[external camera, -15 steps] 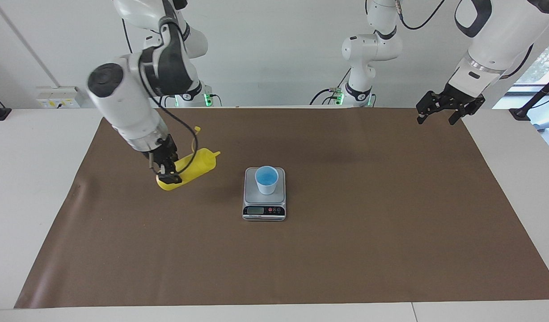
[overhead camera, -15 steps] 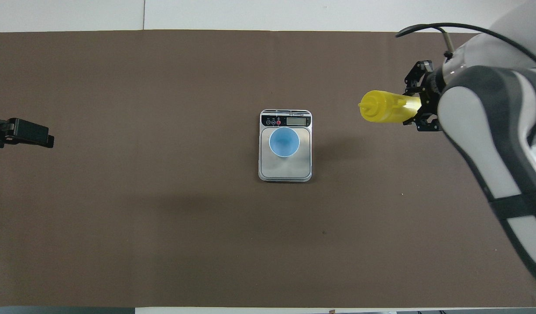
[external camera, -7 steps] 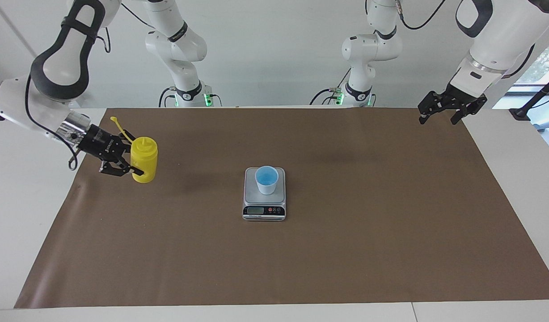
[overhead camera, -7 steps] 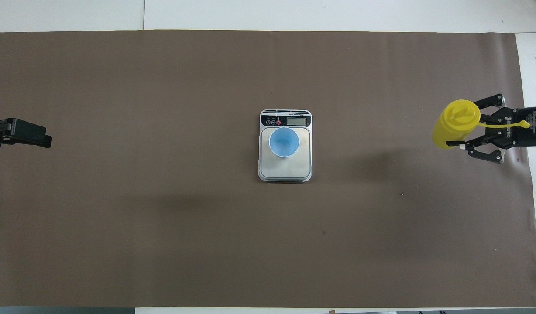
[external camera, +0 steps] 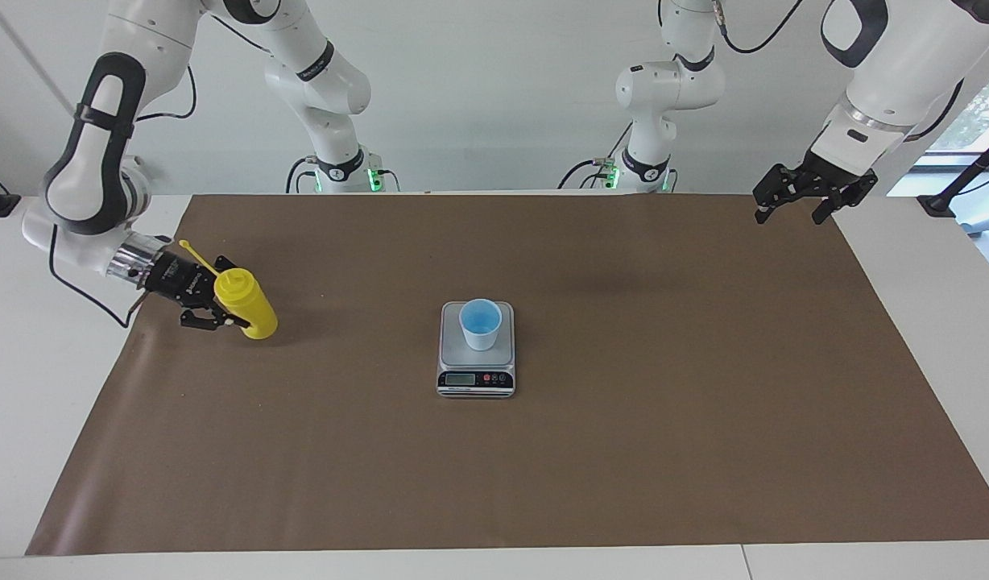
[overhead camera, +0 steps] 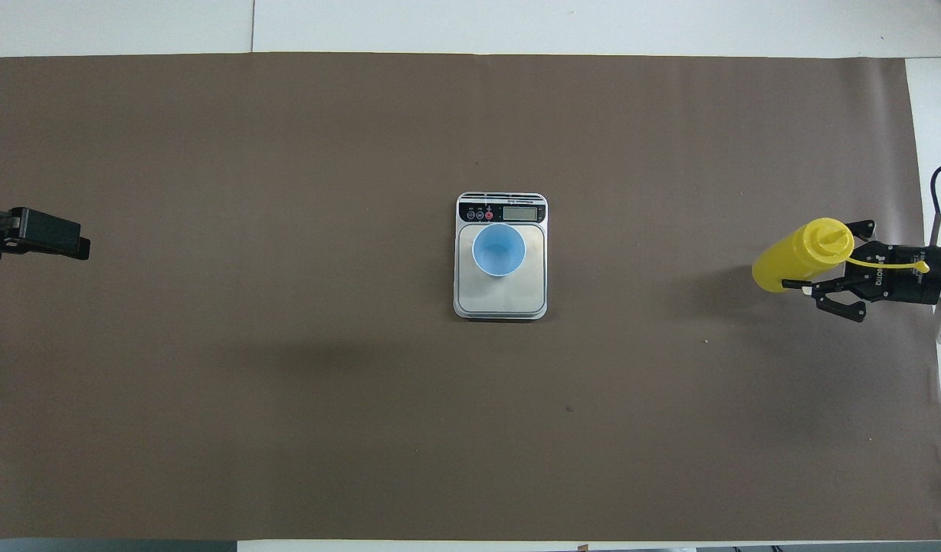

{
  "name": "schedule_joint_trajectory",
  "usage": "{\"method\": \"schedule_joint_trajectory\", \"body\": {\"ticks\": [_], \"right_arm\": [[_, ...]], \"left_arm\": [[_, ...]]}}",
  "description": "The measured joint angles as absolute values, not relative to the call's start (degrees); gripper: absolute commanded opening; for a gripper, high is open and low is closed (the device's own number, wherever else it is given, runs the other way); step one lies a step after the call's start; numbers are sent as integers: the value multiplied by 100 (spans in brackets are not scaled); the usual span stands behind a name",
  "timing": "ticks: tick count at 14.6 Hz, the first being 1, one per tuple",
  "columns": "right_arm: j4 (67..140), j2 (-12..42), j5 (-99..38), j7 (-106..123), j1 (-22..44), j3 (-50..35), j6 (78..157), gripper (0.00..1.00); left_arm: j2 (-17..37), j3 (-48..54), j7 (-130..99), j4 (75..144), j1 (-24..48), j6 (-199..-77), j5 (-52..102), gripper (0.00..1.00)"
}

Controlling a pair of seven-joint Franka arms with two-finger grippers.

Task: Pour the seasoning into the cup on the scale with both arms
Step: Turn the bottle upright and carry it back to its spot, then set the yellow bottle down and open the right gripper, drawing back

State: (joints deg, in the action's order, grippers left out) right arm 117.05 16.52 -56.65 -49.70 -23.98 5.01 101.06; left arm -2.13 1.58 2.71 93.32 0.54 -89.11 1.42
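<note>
My right gripper needs to put the yellow seasoning bottle down upright on the bare brown mat level with the scale [overhead camera: 767,277], close to its own arm.
The yellow seasoning bottle [external camera: 246,304] is held just above the brown mat at the right arm's end of the table. It tilts with its nozzle toward the right arm and its cap strap hangs loose. My right gripper [external camera: 233,293] is shut on the bottle's lower part, as the overhead view [overhead camera: 815,259] also shows around the bottle [overhead camera: 785,262]. The light-blue cup [external camera: 480,324] stands upright on the scale [external camera: 475,380] at the mat's middle, well apart from the bottle; both show from above, cup [overhead camera: 499,249] on scale [overhead camera: 501,304]. My left gripper [external camera: 791,211] waits open in the air over the middle of the mat's edge at the left arm's end.
A brown mat [external camera: 623,451] covers most of the white table. The left gripper's tip [overhead camera: 72,241] shows at the overhead view's edge. The arm bases stand along the table's edge nearest the robots.
The right gripper carried the bottle away from the scale toward the right arm's end, turned it upright, and now holds it lower and tilted above the mat. The left arm has not moved.
</note>
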Motion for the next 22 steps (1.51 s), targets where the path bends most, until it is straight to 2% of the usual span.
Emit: {"method": "schedule_joint_trajectory", "body": {"ticks": [3,18,19,21,22], "right_arm": [[11667,1864,-5724,-4764,-2468,500,10106,0],[11692,2215,-6057,-3866,-2690,496,9919,0],[11692,2217,-6061,-3860,-2690,496,9919,11],[11698,2223,-6064,-3848,-2693,496,9919,58],[11707,2235,-6074,-3829,-2696,496,9918,68]], "left_arm": [[-213,158,271,9332,54,-8911,142,100],[-213,158,271,9332,54,-8911,142,100],[-213,158,271,9332,54,-8911,142,100],[-213,158,271,9332,54,-8911,142,100],[-213,158,271,9332,54,-8911,142,100]]}}
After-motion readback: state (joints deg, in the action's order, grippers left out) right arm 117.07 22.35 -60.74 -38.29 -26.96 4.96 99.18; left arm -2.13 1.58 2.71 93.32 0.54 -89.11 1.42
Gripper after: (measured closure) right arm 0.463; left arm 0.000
